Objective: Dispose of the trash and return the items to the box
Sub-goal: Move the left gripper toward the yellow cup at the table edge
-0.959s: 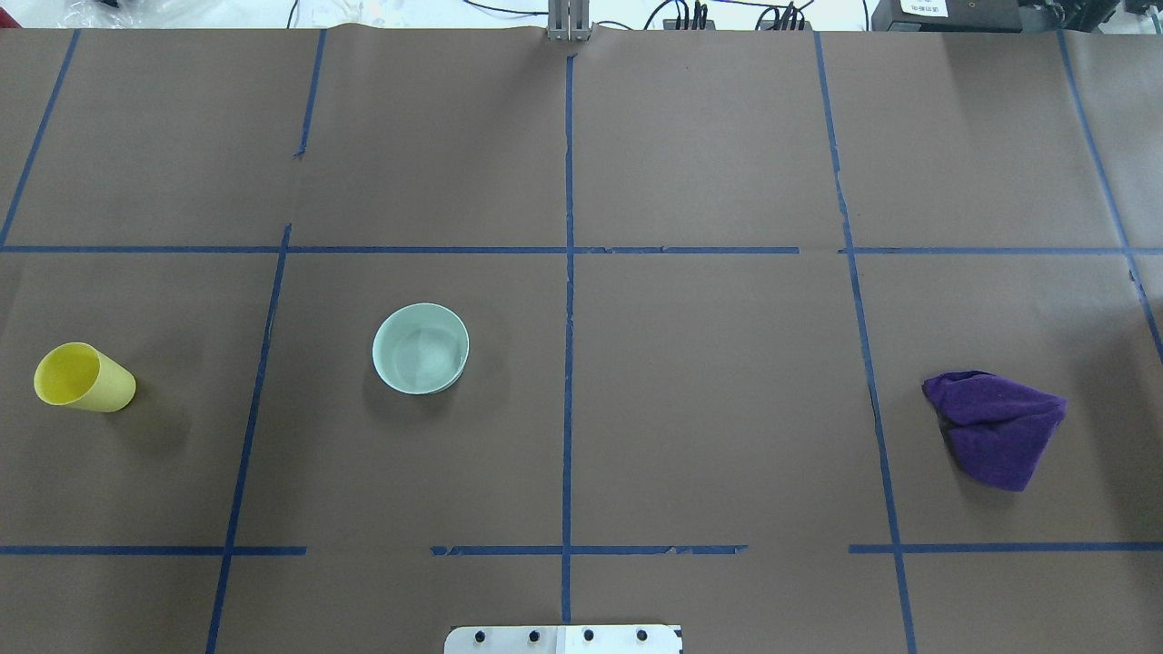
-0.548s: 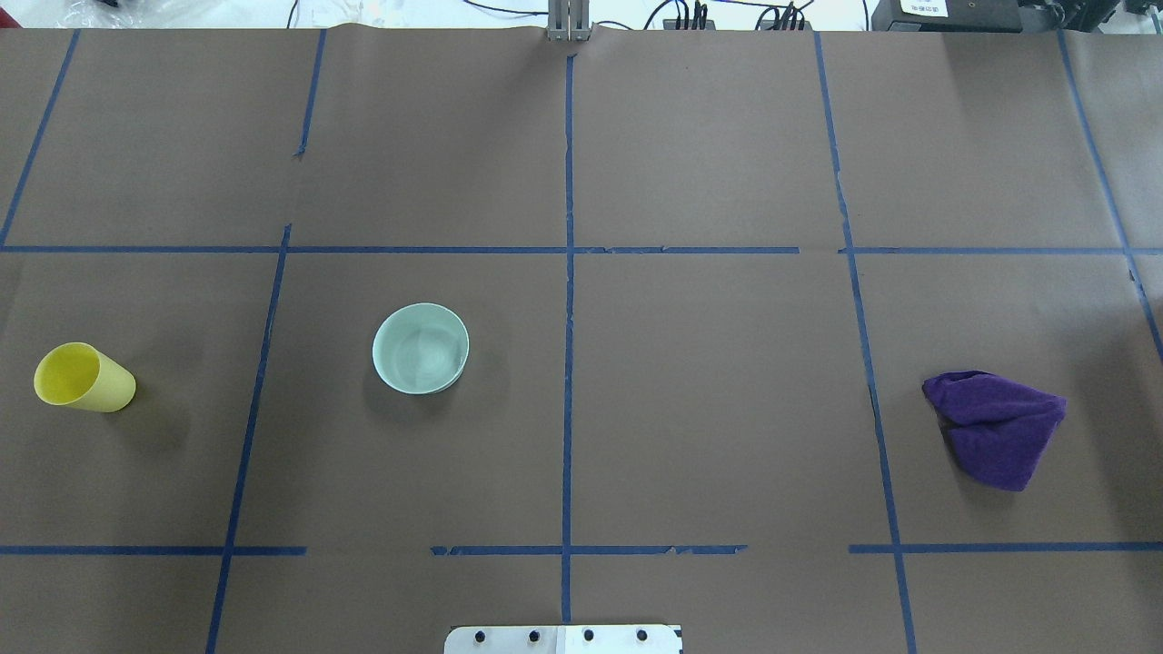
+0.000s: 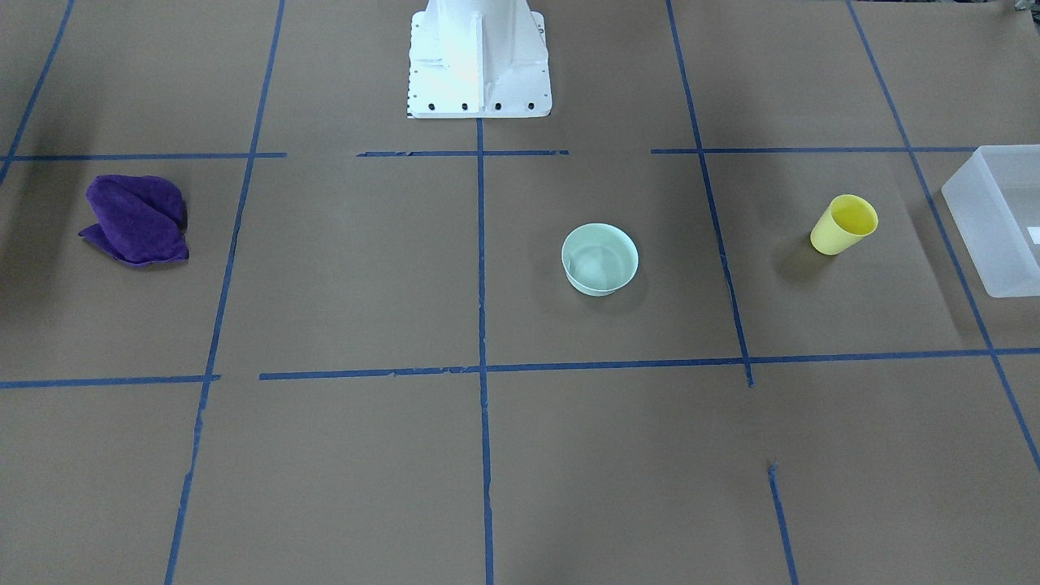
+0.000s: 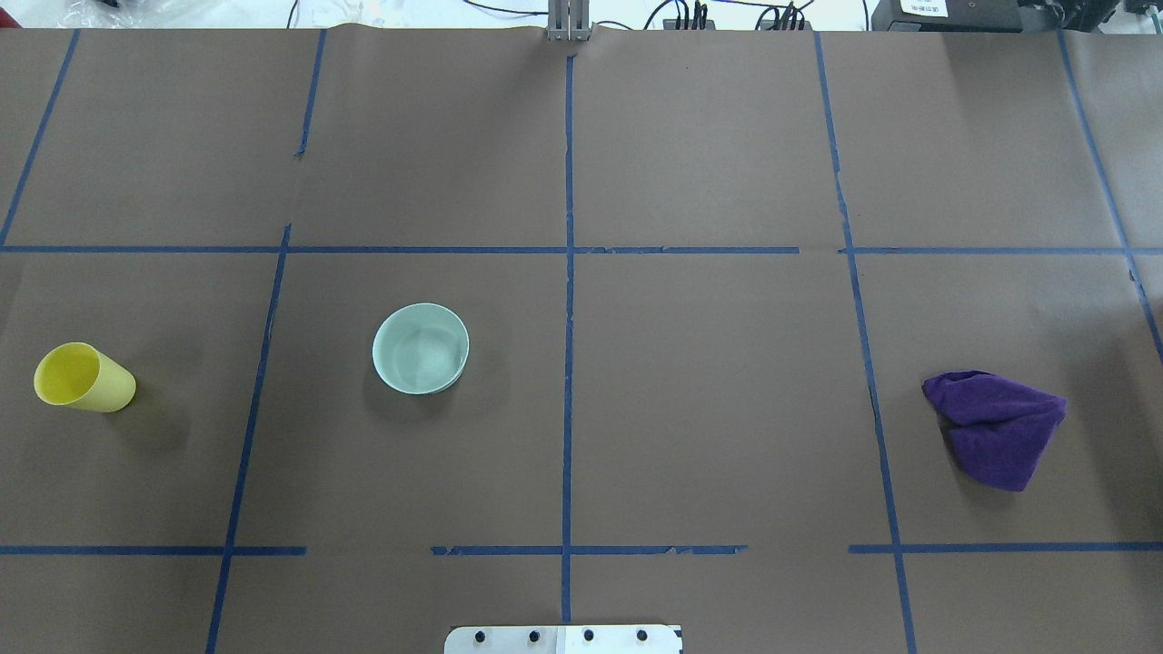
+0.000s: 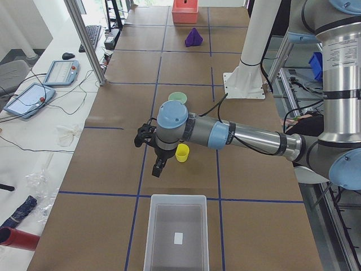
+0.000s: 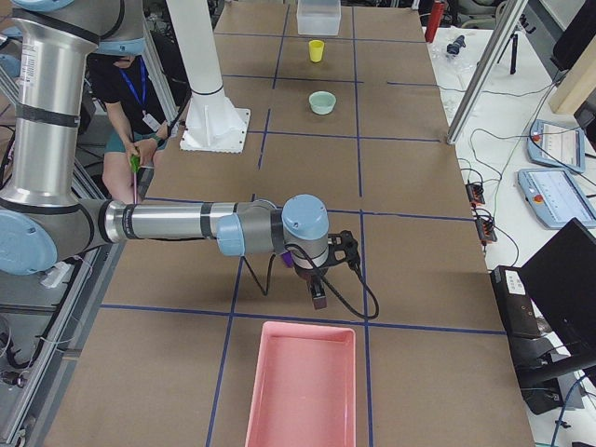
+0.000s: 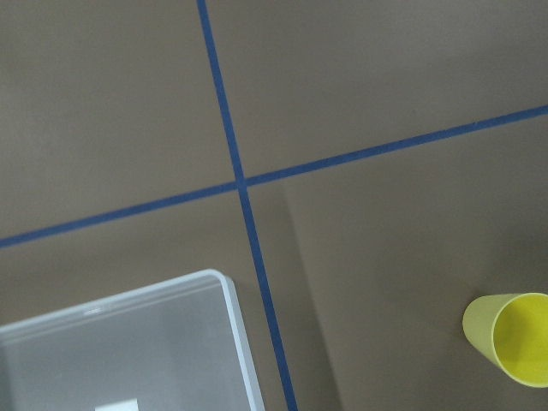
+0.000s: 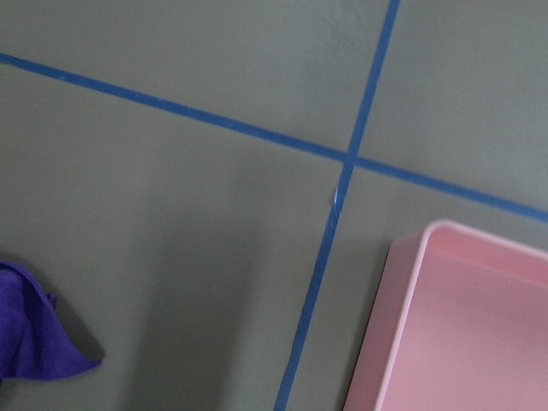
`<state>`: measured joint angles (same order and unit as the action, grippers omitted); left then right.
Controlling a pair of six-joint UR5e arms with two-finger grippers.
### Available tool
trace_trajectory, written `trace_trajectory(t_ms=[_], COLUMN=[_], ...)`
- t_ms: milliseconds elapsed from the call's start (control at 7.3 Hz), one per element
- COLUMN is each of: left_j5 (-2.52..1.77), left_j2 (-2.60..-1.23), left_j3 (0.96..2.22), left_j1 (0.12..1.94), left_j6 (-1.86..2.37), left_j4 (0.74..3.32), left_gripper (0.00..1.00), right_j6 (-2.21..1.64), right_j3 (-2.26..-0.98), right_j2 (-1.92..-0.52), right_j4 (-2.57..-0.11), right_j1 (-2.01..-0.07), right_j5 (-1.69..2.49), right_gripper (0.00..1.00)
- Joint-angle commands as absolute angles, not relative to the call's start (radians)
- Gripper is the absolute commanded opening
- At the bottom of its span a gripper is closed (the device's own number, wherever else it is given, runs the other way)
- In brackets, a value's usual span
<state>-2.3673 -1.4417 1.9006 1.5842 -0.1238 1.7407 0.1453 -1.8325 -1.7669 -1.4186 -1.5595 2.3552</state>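
Next, my left gripper will go to the yellow cup's rim [image 3: 875, 223] [image 7: 495, 341] on the side facing the frosted box and close there.
The yellow cup [image 4: 84, 378] stands upright at the table's left side, also seen in the front view [image 3: 845, 224] and the left wrist view [image 7: 511, 337]. The mint-green bowl [image 4: 421, 348] sits left of the centre line [image 3: 600, 258]. The frosted box [image 3: 987, 236] lies past the cup at the left end [image 5: 175, 196], its corner in the left wrist view [image 7: 154, 289]. My left gripper [image 5: 158, 168] hangs between cup and box. My right gripper [image 6: 317, 296] hangs near the purple cloth. Only side views show the grippers, so I cannot tell whether they are open or shut.
A purple cloth [image 4: 997, 427] lies at the table's right side. A pink tray [image 6: 307, 326] sits at the right end, also in the right wrist view [image 8: 479, 342]. The white robot base [image 3: 479, 61] stands at the near middle edge. A person [image 6: 130, 88] stands beside the robot.
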Motion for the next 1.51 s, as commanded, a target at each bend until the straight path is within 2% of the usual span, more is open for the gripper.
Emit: trace_trajectory(t_ms=[0, 137, 411, 685, 1096, 1233, 1370], left_j5=[-2.361, -2.371, -2.427, -2.415, -2.172, -2.137, -2.073], left_j2=[-1.468, -1.474, -1.465, -1.439, -1.37, -1.315, -1.268], left_j3=[1.818, 1.766, 1.753, 1.769, 1.773, 1.773, 1.772], left_j1=[1.575, 1.575, 1.572, 1.493, 1.274, 1.199, 1.116], left_j6=[-0.112, -0.117, 0.073, 0.09, 0.43, 0.575, 0.733], left_j4=[2.13, 2.269, 2.417, 2.431, 2.445, 2.518, 2.605], left_gripper=[1.0, 1.0, 1.0, 1.0, 1.0, 0.92, 0.76], right_j6=[0.108, 0.025, -0.034, -0.034, -0.075, -0.101, -0.11], right_j3=[-1.833, -1.833, -1.829, -1.824, -1.818, -1.816, -1.815], right_j2=[-1.766, -1.732, -1.723, -1.72, -1.715, -1.717, -1.718], right_j4=[-1.223, -1.223, -1.213, -1.16, -1.101, -1.089, -1.088], right_j1=[-1.557, -1.557, -1.555, -1.533, -1.45, -1.448, -1.447], right_j5=[2.358, 2.374, 2.394, 2.405, 2.401, 2.401, 2.399], right_gripper=[1.0, 1.0, 1.0, 1.0, 1.0, 1.0, 1.0])
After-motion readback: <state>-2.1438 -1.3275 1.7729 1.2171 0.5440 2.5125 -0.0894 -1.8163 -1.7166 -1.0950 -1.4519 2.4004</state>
